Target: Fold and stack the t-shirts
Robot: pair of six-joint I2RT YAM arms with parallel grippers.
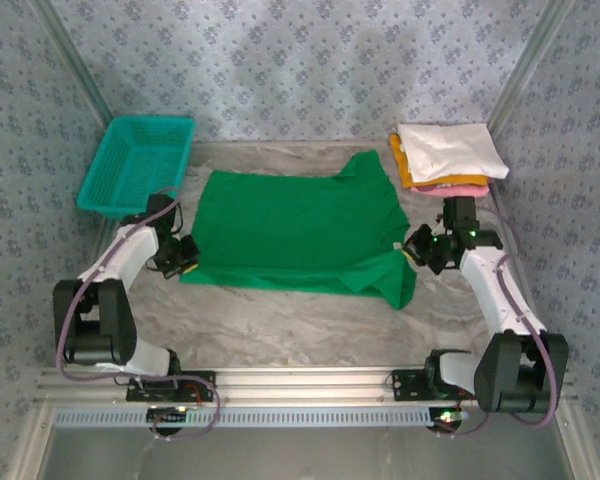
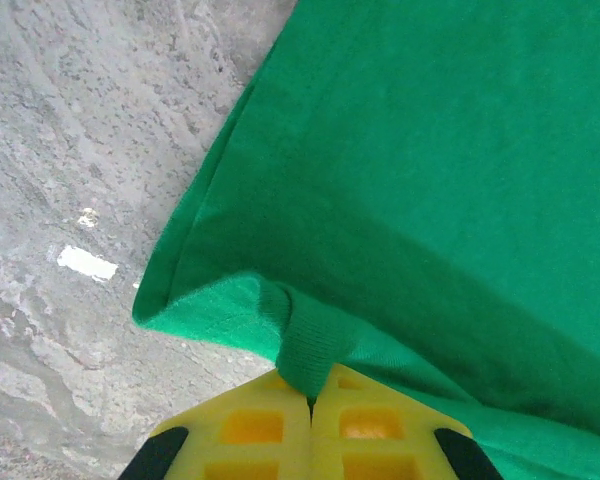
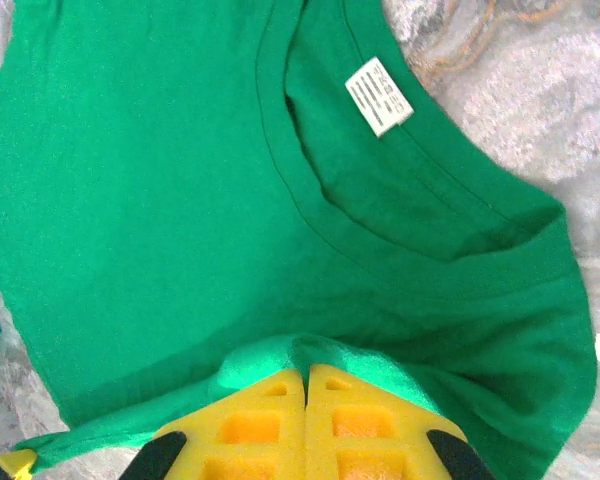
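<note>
The robot's right gripper will release the edge of the shirt on the green cloth (image 1: 395,218) between the white label and the stack.
A bright green t-shirt (image 1: 300,225) lies spread across the middle of the table, its near edge folded over into a band. My left gripper (image 1: 187,252) is shut on the shirt's left near corner; the pinched hem (image 2: 310,350) bunches between the yellow fingers (image 2: 242,428). My right gripper (image 1: 414,250) is shut on the shirt's right edge, where green cloth (image 3: 310,355) puckers at the yellow fingertips. The collar and its white label (image 3: 379,95) lie just beyond them. At the back right sits a stack of folded t-shirts: white (image 1: 450,150) on top, orange-yellow (image 1: 404,165) and pink (image 1: 464,188) below.
A teal mesh basket (image 1: 137,163) stands at the back left, close to the left arm. Patterned walls close in the back and sides. Bare marbled tabletop (image 1: 300,325) runs between the shirt's near edge and the rail at the arm bases.
</note>
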